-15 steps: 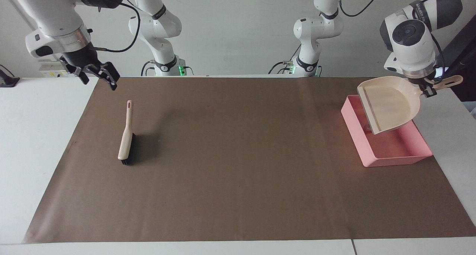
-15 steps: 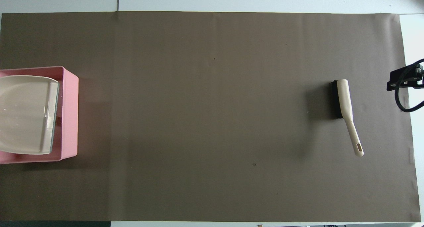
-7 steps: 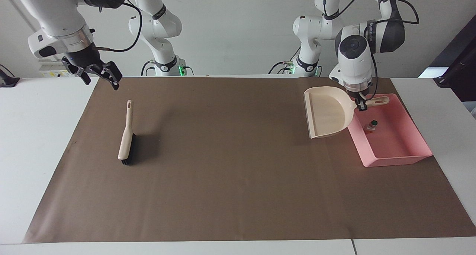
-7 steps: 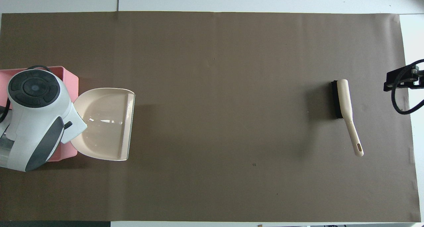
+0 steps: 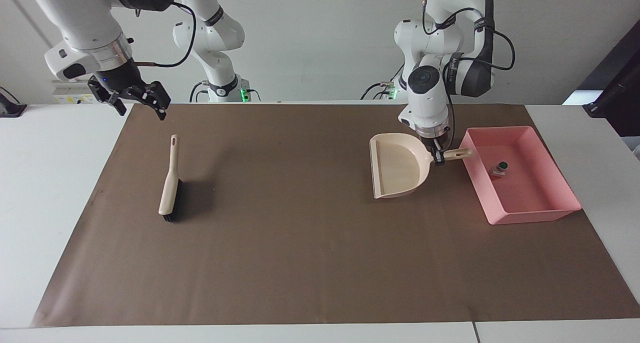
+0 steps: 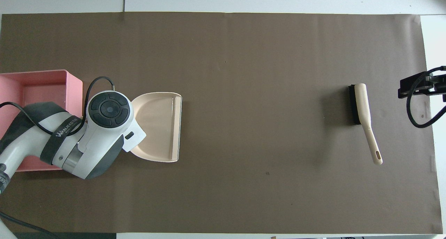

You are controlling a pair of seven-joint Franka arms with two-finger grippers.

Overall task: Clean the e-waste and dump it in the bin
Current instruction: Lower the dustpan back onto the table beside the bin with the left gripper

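Next, my left gripper lets go of the beige dustpan on the brown mat (image 6: 156,124) next to the pink bin.
The pink bin (image 5: 552,215) (image 6: 74,92) stands at the left arm's end of the brown mat. A small bottle with a dark cap lies inside it near the wall facing the table's middle; the overhead view hides it under the left arm. My left gripper (image 5: 438,156) is shut on the handle of the beige dustpan (image 5: 398,172) (image 6: 158,125). The dustpan is low over the mat beside the bin, toward the table's middle. Whether it touches the mat I cannot tell. My right gripper (image 5: 140,105) (image 6: 418,87) hangs open over the mat's edge at the right arm's end, holding nothing.
A beige hand brush with black bristles (image 5: 170,183) (image 6: 362,108) lies on the mat at the right arm's end, its handle pointing toward the robots. The brown mat (image 5: 300,243) covers most of the white table.
The left arm carried the dustpan away from above the bin toward the table's middle and lowered it, uncovering the e-waste in the bin. The right gripper drifted slightly inward over the mat's edge.
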